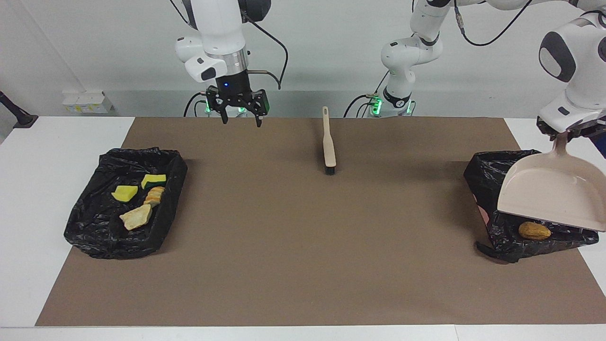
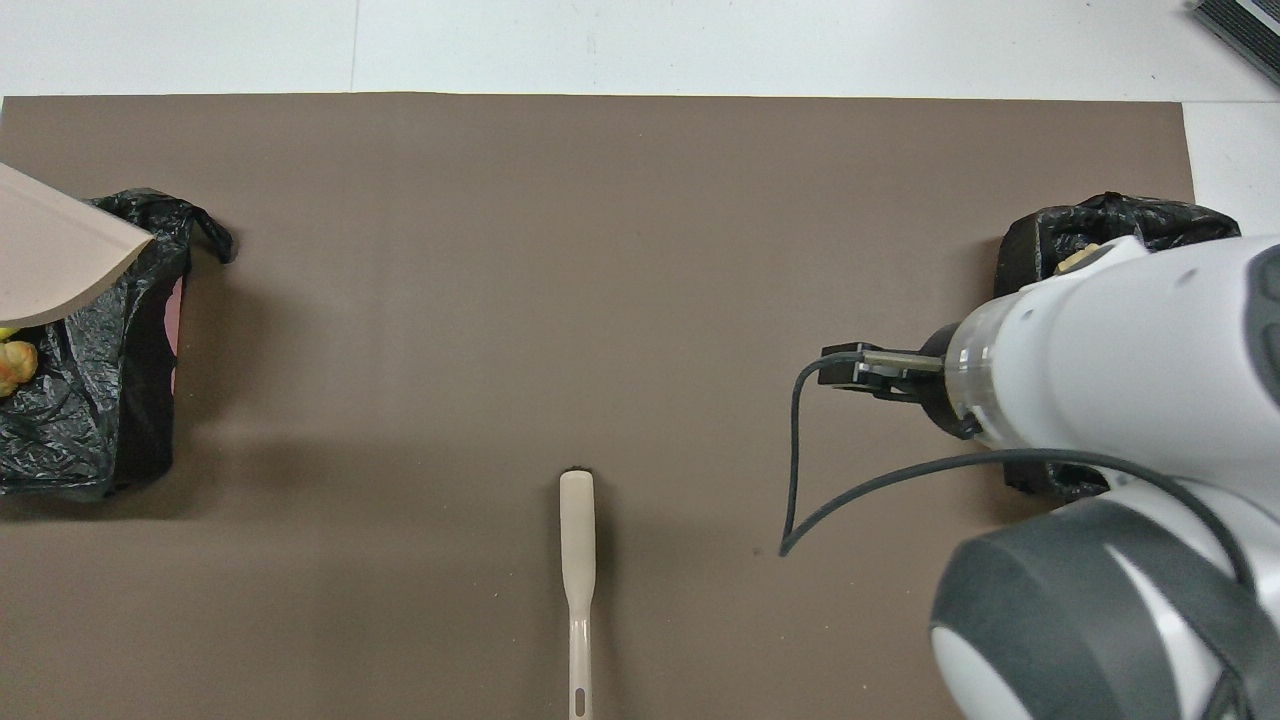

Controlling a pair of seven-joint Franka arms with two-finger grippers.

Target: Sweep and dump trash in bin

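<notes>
Next, my left gripper releases the beige dustpan on the brown mat [image 2: 617, 278] just past the beige hand brush.
The beige dustpan [image 1: 549, 194] hangs tilted over the black-lined bin [image 1: 487, 189] at the left arm's end, my left gripper [image 1: 564, 134] shut on its handle. Under its lip a golden-brown roll [image 1: 534, 230] of trash lies in that bin; the overhead view shows the dustpan [image 2: 50, 250] and another scrap [image 2: 15, 362] beside it. The second bin [image 1: 94, 227] holds a yellow sponge [image 1: 124, 192], a green-backed sponge [image 1: 154, 180], a roll [image 1: 155, 195] and a beige chunk [image 1: 136, 217]. My right gripper [image 1: 241, 118] is open and empty, raised over the mat beside the second bin.
The beige hand brush [image 1: 328, 142] lies flat on the brown mat [image 1: 303, 246] midway between the arms' bases, its bristles pointing away from the robots. Seen from overhead, the brush [image 2: 577, 560] lies alone and the right arm covers most of the second bin [image 2: 1120, 215].
</notes>
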